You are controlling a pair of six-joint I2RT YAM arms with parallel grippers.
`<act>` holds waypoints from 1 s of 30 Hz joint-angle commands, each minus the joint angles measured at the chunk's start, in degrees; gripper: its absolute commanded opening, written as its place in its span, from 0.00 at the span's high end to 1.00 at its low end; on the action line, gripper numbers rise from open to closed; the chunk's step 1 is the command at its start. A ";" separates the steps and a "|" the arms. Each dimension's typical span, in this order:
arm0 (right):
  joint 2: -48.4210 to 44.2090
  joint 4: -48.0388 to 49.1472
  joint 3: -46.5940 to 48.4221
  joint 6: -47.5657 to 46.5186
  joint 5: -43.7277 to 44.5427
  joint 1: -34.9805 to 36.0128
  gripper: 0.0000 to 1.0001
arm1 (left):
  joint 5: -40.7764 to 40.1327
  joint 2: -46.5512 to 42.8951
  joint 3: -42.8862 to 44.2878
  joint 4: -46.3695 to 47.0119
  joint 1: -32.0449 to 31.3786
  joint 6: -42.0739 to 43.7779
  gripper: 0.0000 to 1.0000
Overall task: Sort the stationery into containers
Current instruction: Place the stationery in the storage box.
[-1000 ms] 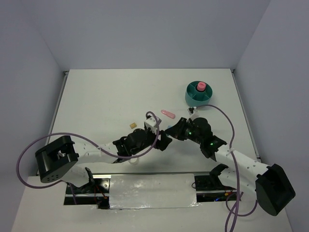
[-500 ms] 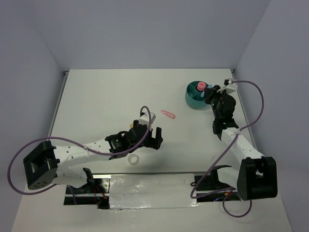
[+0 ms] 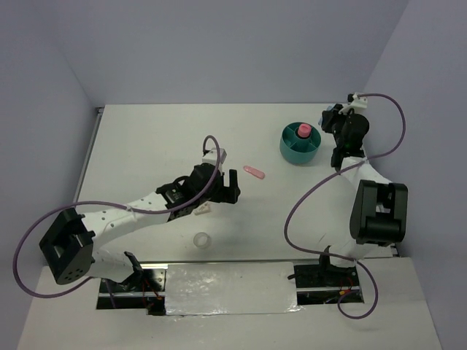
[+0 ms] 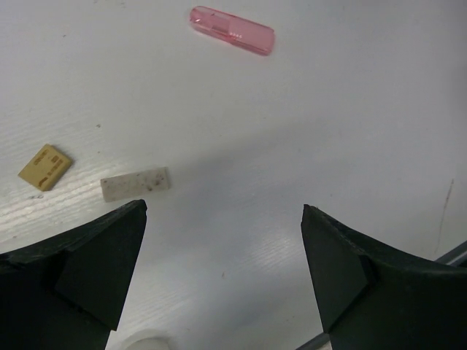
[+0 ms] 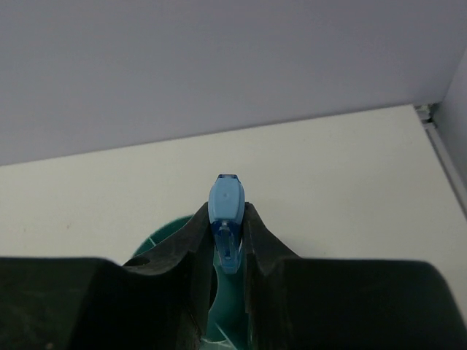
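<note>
I should next move my left gripper to the pink stick and close it on its flat end [image 3: 259, 174] [image 4: 257, 37], the end nearer the teal organizer.
The teal organizer [image 3: 300, 144] stands at the far right with a pink tube [image 3: 303, 131] upright in its centre cup. My right gripper [image 3: 334, 117] hangs just beyond its right rim, shut on a short blue stick [image 5: 227, 208] above the teal rim [image 5: 164, 237]. My left gripper [image 3: 228, 188] is open over mid-table, with only bare table between its fingers [image 4: 222, 211]. A pink stick [image 4: 232, 30] lies ahead of it, and a tan block [image 4: 45, 167] and a white block [image 4: 135, 184] lie to its left. A clear ring [image 3: 202, 240] lies nearer the bases.
The pink stick [image 3: 254, 172] lies between the left gripper and the organizer. Purple cables loop off both arms. A metal rail [image 3: 87, 157] borders the table's left edge, and walls close the back and sides.
The left gripper opened wide and moved slightly farther out over the table. The right arm swung from mid-table to the far right, carrying the blue stick to the organizer.
</note>
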 commanded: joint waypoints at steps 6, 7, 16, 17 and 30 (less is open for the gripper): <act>7.55 -0.95 4.45 -1.47 -9.47 -1.88 0.88 | 2.47 2.53 6.91 -2.26 -0.08 1.85 0.01; 8.16 -0.95 4.18 -1.73 -8.52 -1.88 0.87 | 2.56 2.09 7.17 -2.17 -0.08 1.94 0.01; 10.10 -3.85 4.18 -2.53 -8.24 -1.79 0.64 | 3.00 0.86 7.70 -2.34 0.01 1.68 0.01; 10.10 -3.85 3.92 -2.35 -8.33 -1.79 0.63 | 2.83 1.03 8.05 -2.43 0.01 1.50 0.01; -8.30 0.47 -6.52 10.18 -1.75 -1.00 0.52 | 1.08 14.90 21.81 -8.30 0.27 -7.53 0.01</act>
